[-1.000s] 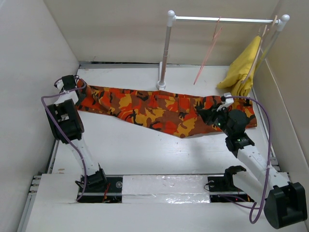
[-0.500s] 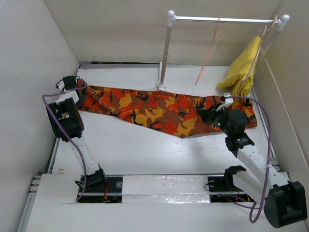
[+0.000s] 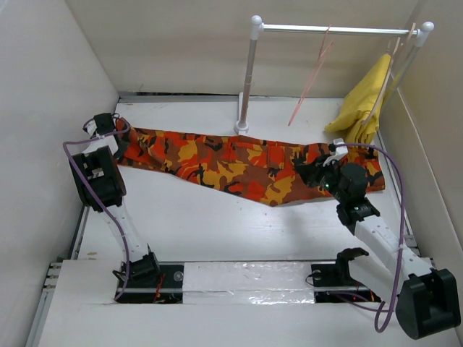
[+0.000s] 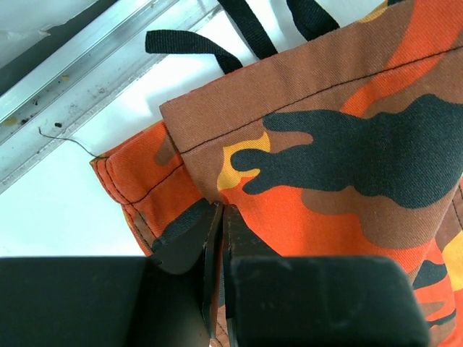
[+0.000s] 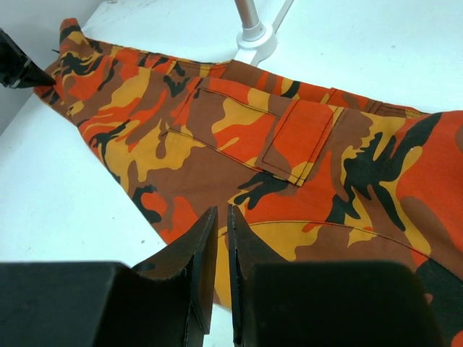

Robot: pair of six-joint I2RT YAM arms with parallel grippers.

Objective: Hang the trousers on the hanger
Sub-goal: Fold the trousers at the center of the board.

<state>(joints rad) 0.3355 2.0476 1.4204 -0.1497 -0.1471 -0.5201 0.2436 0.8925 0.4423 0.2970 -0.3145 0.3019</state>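
Note:
The lower cuff sticks out past the upper cuff, so my left gripper needs to draw the upper cuff over it, then take the upper cuff's side edge (image 4: 189,160).
The camouflage trousers (image 3: 231,166) lie stretched across the table from far left to right. My left gripper (image 3: 121,144) is shut on their left end; in the left wrist view the jaws (image 4: 219,210) pinch the orange fabric (image 4: 347,144) near a hem. My right gripper (image 3: 309,173) is slightly open above the trousers towards their right end; in the right wrist view (image 5: 222,211) a yellow patch of the trousers shows between the jaws, with the rest (image 5: 217,137) spread beyond. The pink wire hanger (image 3: 312,76) hangs empty on the rail, behind the trousers.
A white clothes rail (image 3: 333,30) stands at the back, its post base (image 5: 255,36) just behind the trousers. A yellow garment (image 3: 364,97) hangs on a beige hanger at the rail's right end. White walls close in left, back and right.

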